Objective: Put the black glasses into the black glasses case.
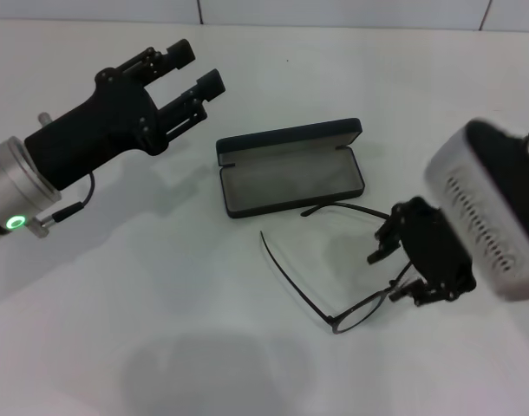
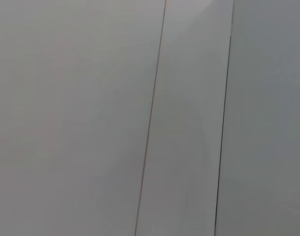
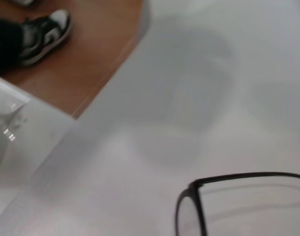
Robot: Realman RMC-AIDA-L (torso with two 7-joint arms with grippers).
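The glasses' open temple arms would overhang the case, so my right gripper needs to retake their frame [image 1: 388, 293] and raise them for my left gripper to fold.
The black glasses case [image 1: 290, 180] lies open in the middle of the white table, grey lining up, lid standing at the far side. The black glasses [image 1: 360, 312] are in front of and to the right of the case, temple arms spread toward it. My right gripper [image 1: 388, 273] is closing around the right part of their frame, low over the table. One lens and its rim [image 3: 194, 196] show in the right wrist view. My left gripper [image 1: 199, 68] is open and empty, in the air to the left of the case.
The white table [image 1: 160, 286] fills the head view; tile seams of the wall run along the back. The right wrist view shows the table's edge, a wooden floor [image 3: 101, 44] and a person's shoe [image 3: 44, 34]. The left wrist view shows only grey panels.
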